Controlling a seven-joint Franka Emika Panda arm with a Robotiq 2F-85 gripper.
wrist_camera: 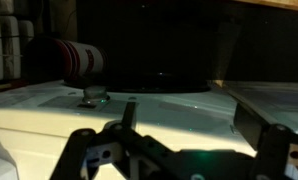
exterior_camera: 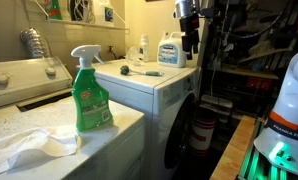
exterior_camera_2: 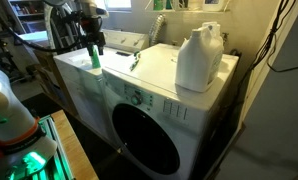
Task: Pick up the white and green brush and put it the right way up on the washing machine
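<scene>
Next, I close on the white and green brush's handle (exterior_camera: 152, 73), slightly in from the handle's loose end.
The white and green brush (exterior_camera: 148, 71) lies flat on the flat top of the washing machine (exterior_camera: 174, 88), near the middle. In the exterior view from the opposite side it is a small slim shape (exterior_camera_2: 135, 61) on the machine's top (exterior_camera_2: 159, 75). My gripper (exterior_camera: 191, 40) hangs in the air above the machine's edge, apart from the brush, and also shows in that opposite view (exterior_camera_2: 92, 42). In the wrist view its fingers (wrist_camera: 189, 125) are spread apart with nothing between them, over a white surface. The brush does not show in the wrist view.
A white detergent jug (exterior_camera: 171, 50) (exterior_camera_2: 199, 58) and a small bottle (exterior_camera: 142, 47) stand at the back of the machine's top. A green spray bottle (exterior_camera: 90, 95) stands on the neighbouring white appliance (exterior_camera: 29, 75), next to a white cloth (exterior_camera: 29, 148). The robot's base (exterior_camera_2: 9, 110) stands beside the machine.
</scene>
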